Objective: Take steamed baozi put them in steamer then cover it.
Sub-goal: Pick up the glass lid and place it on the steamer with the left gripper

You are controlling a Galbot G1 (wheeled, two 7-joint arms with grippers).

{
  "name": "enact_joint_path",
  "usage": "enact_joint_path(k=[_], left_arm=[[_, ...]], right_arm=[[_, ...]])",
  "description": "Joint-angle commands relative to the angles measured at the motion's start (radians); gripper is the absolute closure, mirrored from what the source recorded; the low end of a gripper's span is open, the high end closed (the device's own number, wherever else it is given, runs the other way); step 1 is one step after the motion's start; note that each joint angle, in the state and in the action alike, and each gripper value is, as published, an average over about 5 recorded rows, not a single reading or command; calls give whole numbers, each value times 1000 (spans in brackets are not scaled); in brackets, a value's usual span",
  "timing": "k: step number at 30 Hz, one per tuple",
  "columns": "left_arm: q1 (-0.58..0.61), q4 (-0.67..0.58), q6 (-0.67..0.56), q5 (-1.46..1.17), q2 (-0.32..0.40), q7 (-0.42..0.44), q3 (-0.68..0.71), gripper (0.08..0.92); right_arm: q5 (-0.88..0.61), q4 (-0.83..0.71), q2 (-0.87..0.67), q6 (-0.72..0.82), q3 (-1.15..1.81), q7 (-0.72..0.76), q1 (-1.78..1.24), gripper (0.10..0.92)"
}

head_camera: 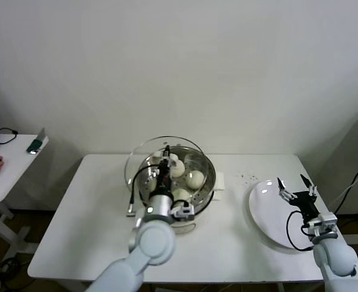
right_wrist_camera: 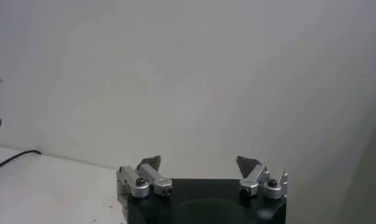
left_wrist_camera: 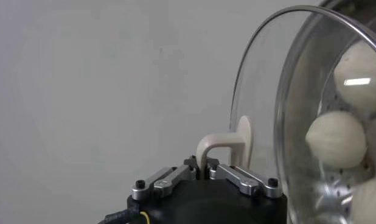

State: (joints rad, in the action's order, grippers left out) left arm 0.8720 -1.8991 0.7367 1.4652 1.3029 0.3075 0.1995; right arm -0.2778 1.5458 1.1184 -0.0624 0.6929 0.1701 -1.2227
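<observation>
Next, I set the clear glass cover, now tilted just above the pot, flat on the steel steamer's round rim and let it go there with my left gripper, over the baozi point(head_camera: 177, 176).
The steel steamer point(head_camera: 208, 182) stands at the table's middle with several cream-white baozi point(head_camera: 195, 179) inside; they also show in the left wrist view point(left_wrist_camera: 336, 139). My left gripper point(head_camera: 165, 159) is shut on the cream bar handle point(left_wrist_camera: 219, 146) of the clear glass cover point(head_camera: 136, 159). It holds the cover tilted, just above the pot and shifted toward the pot's left rim. The cover's rim point(left_wrist_camera: 261, 79) shows in the left wrist view. My right gripper point(head_camera: 296, 185) is open and empty over the white plate point(head_camera: 265, 216) at the right.
A side table point(head_camera: 8, 167) with cables and a person's hand stands at the far left. A small white card lies right of the steamer point(head_camera: 220, 181). Dark crumbs dot the table near the plate point(head_camera: 247, 177). A wall rises behind.
</observation>
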Motion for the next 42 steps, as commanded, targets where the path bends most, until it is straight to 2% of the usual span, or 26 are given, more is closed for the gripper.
enact_joint_path(k=[1,10,25,42], left_arm=[[-3,110,31,66,142,31,52,849],[-20,141,44,8,94,15,5,849],[-38,171,48,-8,93,10,6,849],[-29,200,34,-46,86,-80,9,849]], right_arm=[[11,8,-2,-3,22,3,-20,203],[23,17,0,-7,32,7,-35,203],[39,1,9,-11,32,13,-24,203],[48,-9,6,-11,23,21,-14,203]])
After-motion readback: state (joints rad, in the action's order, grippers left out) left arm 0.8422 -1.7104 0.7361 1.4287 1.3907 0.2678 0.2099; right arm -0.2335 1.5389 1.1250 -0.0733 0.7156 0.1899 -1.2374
